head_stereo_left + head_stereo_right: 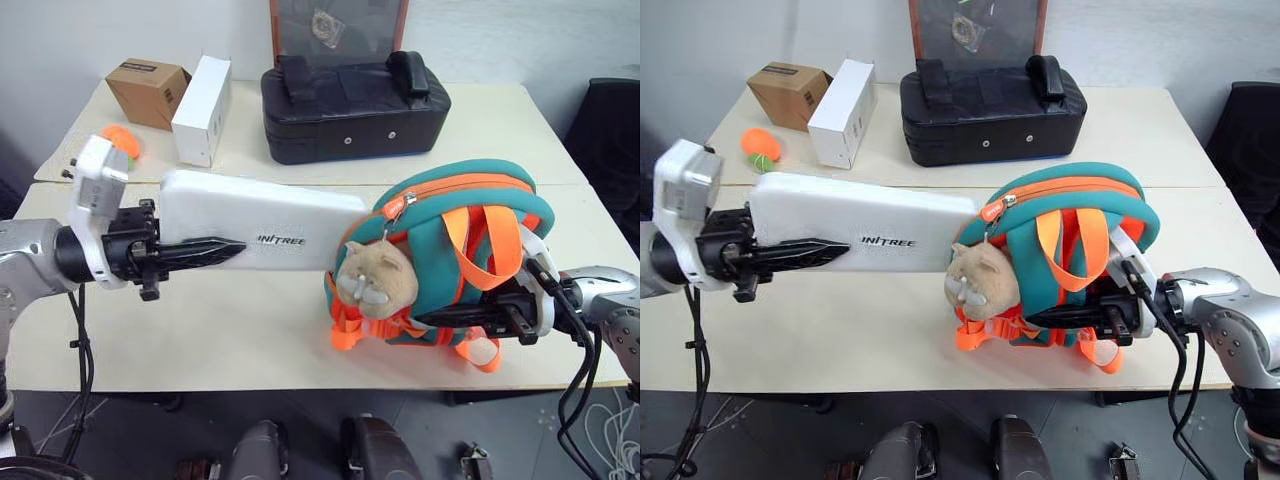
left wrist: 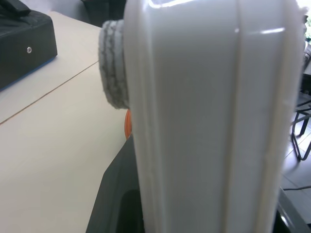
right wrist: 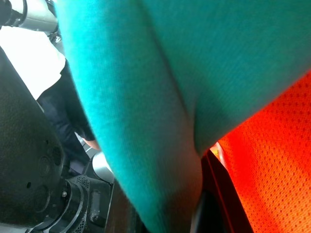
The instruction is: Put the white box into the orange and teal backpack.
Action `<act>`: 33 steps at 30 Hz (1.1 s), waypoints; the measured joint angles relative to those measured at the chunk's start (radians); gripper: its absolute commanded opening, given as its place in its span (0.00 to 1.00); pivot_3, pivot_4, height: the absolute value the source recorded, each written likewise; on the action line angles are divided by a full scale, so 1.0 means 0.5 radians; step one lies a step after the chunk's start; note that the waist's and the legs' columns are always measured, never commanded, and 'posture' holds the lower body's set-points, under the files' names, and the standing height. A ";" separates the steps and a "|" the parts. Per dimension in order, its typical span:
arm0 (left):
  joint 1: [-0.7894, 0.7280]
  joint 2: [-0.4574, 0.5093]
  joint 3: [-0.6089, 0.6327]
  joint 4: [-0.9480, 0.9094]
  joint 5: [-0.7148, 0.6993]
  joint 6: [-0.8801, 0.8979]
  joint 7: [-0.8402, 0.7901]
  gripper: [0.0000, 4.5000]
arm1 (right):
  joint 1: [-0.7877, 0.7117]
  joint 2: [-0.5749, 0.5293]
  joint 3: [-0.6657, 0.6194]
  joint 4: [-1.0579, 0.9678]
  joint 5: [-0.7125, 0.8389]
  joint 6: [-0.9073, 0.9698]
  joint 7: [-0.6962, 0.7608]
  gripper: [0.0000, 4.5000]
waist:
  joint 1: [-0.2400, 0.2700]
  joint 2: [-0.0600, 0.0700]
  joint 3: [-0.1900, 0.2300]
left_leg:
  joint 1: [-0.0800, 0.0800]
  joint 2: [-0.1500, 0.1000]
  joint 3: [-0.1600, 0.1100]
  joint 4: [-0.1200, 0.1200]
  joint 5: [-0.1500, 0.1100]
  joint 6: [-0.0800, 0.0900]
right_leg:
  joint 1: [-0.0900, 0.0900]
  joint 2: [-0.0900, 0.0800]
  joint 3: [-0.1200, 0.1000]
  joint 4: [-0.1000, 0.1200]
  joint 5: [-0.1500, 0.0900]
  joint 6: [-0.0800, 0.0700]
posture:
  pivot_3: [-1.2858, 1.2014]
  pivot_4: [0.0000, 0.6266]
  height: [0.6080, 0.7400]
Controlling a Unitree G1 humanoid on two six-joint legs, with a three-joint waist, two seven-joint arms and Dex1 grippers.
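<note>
The left gripper needs to let go of the white box deep inside the orange and teal backpack (image 1: 428,245), past the tan plush keychain.
The white box (image 1: 260,215), flat with dark lettering, hangs level over the left half of the table. My left gripper (image 1: 238,243) is shut on its near end, one black finger (image 1: 200,250) lying across its face. The box's other end is just at the orange and teal backpack (image 1: 450,215), not yet inside, which bulges at the front right with a tan plush keychain (image 1: 375,278) dangling in front. My right gripper (image 1: 425,320) is shut on the backpack's lower edge among the orange straps. The left wrist view shows the box's edge (image 2: 209,121) up close, and the right wrist view shows teal fabric (image 3: 146,73).
A black padded bag (image 1: 355,105) sits at the back centre. To its left stand a plain white carton (image 1: 200,110) and a brown cardboard box (image 1: 148,90), with a small orange object (image 1: 122,140) near them. The table's front edge (image 1: 250,385) runs just below both arms.
</note>
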 measured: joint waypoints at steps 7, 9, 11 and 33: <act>-0.051 0.174 -0.060 0.036 0.098 -0.123 -0.269 0.30 | -0.048 0.000 0.049 0.068 -0.038 0.000 0.001 0.00 | -0.006 0.000 0.000 | 0.000 0.000 0.001 -0.001 -0.001 0.000 | -0.001 0.000 0.000 0.000 -0.001 -0.001 | 0.52 0.24 1.00; -0.051 0.186 -0.113 0.034 0.148 -0.187 -0.350 0.30 | -0.054 0.000 0.054 0.078 -0.048 -0.003 0.001 0.00 | -0.003 0.000 0.000 | 0.000 0.000 0.001 -0.001 -0.001 0.000 | -0.001 0.001 0.000 0.000 -0.001 -0.001 | 0.52 0.24 1.00; -0.066 0.221 -0.166 0.039 0.206 -0.252 -0.425 0.30 | -0.053 0.000 0.057 0.079 -0.062 -0.006 0.002 0.00 | -0.003 0.000 0.000 | 0.000 0.000 0.001 -0.001 -0.001 0.000 | -0.001 0.001 0.000 -0.001 -0.001 -0.001 | 0.52 0.24 1.00; -0.324 0.227 -0.360 0.222 0.511 -0.451 -0.604 0.30 | -0.069 0.043 0.062 0.072 -0.087 0.000 -0.004 0.00 | 0.000 0.000 0.000 | -0.002 0.001 0.004 0.004 0.000 0.002 | -0.005 0.002 0.001 0.005 -0.001 -0.002 | 0.52 0.24 1.00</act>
